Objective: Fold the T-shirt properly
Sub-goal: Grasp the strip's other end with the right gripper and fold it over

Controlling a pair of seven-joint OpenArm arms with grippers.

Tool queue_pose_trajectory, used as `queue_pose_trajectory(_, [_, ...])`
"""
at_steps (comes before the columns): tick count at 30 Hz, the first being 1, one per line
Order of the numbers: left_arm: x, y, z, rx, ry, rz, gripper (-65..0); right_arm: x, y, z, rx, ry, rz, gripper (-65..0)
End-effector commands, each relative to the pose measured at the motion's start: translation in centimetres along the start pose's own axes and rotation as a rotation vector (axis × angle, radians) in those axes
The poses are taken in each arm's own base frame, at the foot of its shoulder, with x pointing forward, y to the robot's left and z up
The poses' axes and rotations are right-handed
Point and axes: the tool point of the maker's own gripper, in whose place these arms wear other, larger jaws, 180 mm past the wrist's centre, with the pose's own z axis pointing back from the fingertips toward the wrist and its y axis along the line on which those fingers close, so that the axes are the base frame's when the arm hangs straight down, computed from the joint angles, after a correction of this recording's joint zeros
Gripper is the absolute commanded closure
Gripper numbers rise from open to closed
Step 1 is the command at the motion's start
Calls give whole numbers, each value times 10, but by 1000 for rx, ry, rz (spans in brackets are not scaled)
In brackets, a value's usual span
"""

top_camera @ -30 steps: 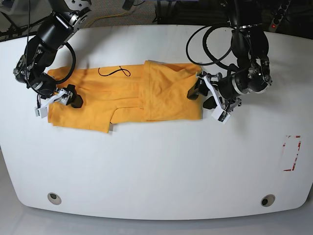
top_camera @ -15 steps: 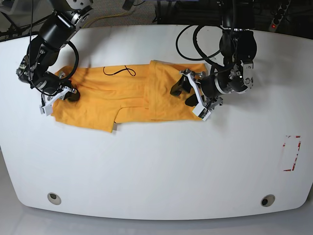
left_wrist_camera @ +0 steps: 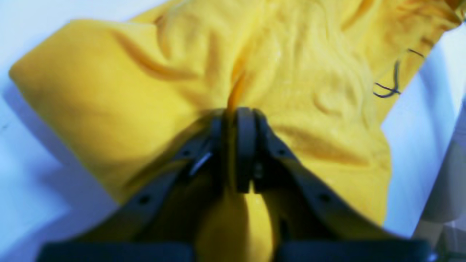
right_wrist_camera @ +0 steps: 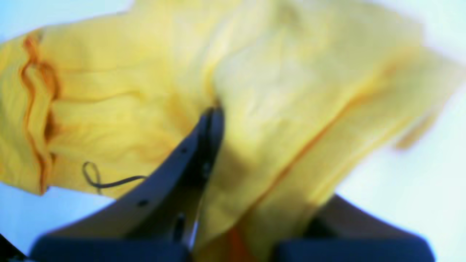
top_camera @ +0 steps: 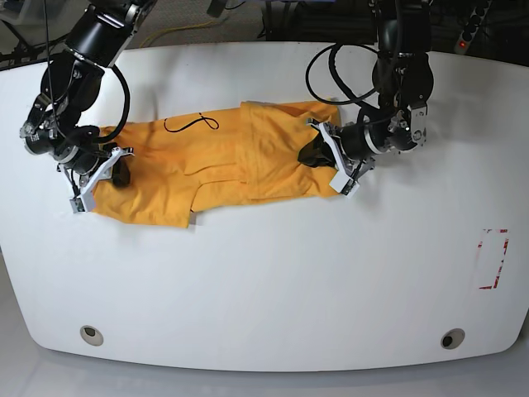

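Next, my right gripper lets go of the T-shirt's end on top of the doubled-over part (top_camera: 301,168), just short of my left gripper.
The orange-yellow T-shirt (top_camera: 215,161) lies partly folded across the white table (top_camera: 264,281), its right part doubled over. Black cursive lettering (top_camera: 192,124) shows near its far edge. My left gripper (top_camera: 318,155) is at the shirt's right end. In the left wrist view it (left_wrist_camera: 233,116) is shut, with a ridge of yellow cloth (left_wrist_camera: 291,72) pinched between the jaws. My right gripper (top_camera: 117,174) is at the shirt's left end. In the right wrist view it (right_wrist_camera: 222,112) is shut on cloth (right_wrist_camera: 291,109) that drapes over and hides one finger.
A red-marked rectangle (top_camera: 493,258) is on the table at the right. Two round holes (top_camera: 92,335) (top_camera: 451,338) sit near the front edge. Black cables (top_camera: 331,74) loop behind the arm on the right.
My left gripper moved in from the shirt's right edge onto the cloth and closed, bunching it. My right gripper closed on the shirt's left end and the arm shifted slightly.
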Motion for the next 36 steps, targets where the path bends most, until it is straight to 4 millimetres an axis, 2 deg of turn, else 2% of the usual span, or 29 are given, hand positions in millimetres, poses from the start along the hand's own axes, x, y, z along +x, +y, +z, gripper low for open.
queue_pose_trajectory(1, [-8, 2, 0, 11, 45, -13, -3, 28, 8, 12, -3, -79, 81, -36])
queue_pose_trajectory(4, [-10, 2, 0, 10, 47, -11, -3, 37, 20, 16, 1, -101, 132, -36])
queue_pose_trajectory(6, [-10, 1, 0, 9, 51, -12, -3, 43, 36, 15, 22, -123, 146, -36])
queue_pose_trajectory(10, [-14, 7, 3, 20, 65, -19, -3, 40, 59, 11, 54, -103, 160, -36])
queue_pose_trajectory(13, [-15, 9, 5, 25, 69, -22, -3, 48, 86, 13, 86, -126, 191, -36])
queue_pose_trajectory(14, [-14, 11, 6, 28, 69, -25, -3, 48, 101, 11, 113, -133, 204, -36])
queue_pose_trajectory(15, [-15, 11, 5, 28, 72, -20, -3, 46, 110, 9, 132, -131, 208, -36])
queue_pose_trajectory(17, [-20, 15, 4, 29, 85, -5, -3, 43, 141, 3, 200, -129, 227, -36])
queue_pose_trajectory(21, [-35, 24, 6, 37, 122, 22, -3, 30, 180, -4, 292, -115, 224, -36])
queue_pose_trajectory(31, [-31, 27, 5, 40, 117, 21, -3, 17, 260, -10, 485, -112, 265, -38])
queue_pose_trajectory(36, [-30, 27, 5, 39, 115, 21, -3, 13, 291, -12, 571, -115, 283, -41])
